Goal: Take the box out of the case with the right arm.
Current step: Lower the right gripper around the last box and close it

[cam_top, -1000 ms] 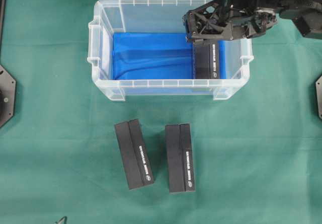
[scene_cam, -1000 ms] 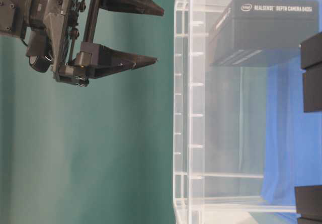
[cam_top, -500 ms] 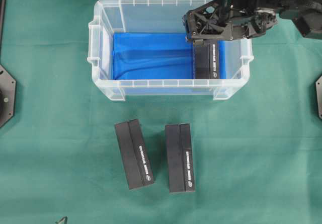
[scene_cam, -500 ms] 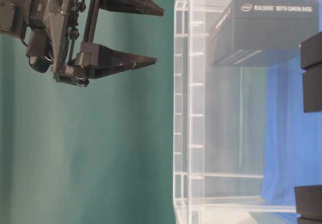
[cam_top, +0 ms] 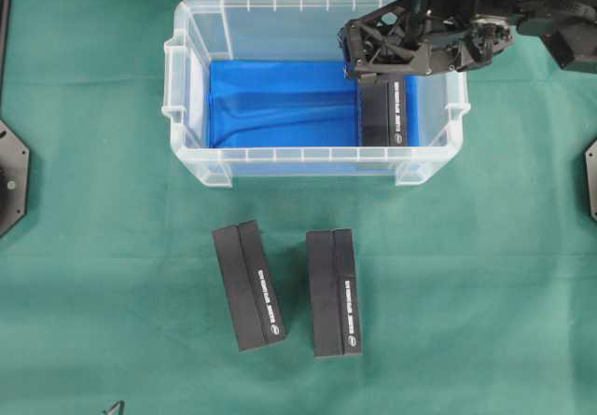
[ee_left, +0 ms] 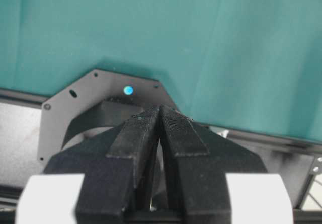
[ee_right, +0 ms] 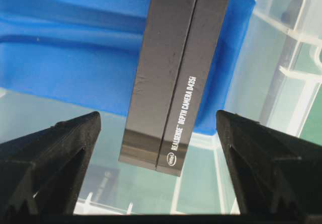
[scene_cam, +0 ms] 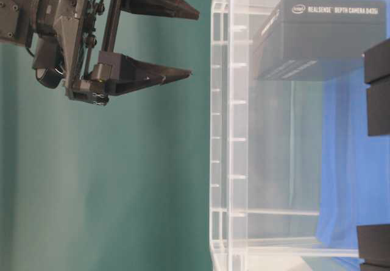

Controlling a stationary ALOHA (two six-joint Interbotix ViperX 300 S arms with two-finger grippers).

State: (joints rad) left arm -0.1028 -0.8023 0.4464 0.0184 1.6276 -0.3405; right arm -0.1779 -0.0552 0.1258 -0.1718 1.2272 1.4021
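Note:
The robot's right gripper will close across the middle of the black box [cam_top: 381, 85] [ee_right: 171, 78] in the case, near the far end of the box's white lettering.
The case [cam_top: 187, 117] is a clear tub lined with a blue sheet, standing at the back of the green cloth. One black box [cam_top: 382, 117] with white lettering stands on a narrow side at its right end. My right gripper [cam_top: 352, 53] hangs open above the case's back right part, over the far end of the box. From table level that gripper [scene_cam: 194, 44] is well above the case's rim [scene_cam: 222, 131] and touches nothing. In the right wrist view the box [ee_right: 176, 73] lies below and between the spread fingers of the gripper [ee_right: 157, 116]. The left gripper [ee_left: 160, 108] is shut on nothing.
Two more black boxes [cam_top: 248, 284] [cam_top: 334, 291] lie side by side on the green cloth in front of the case. The left gripper rests over a black base plate [ee_left: 65, 108] at the cloth's edge. Another black plate [cam_top: 11, 177] sits at the far left.

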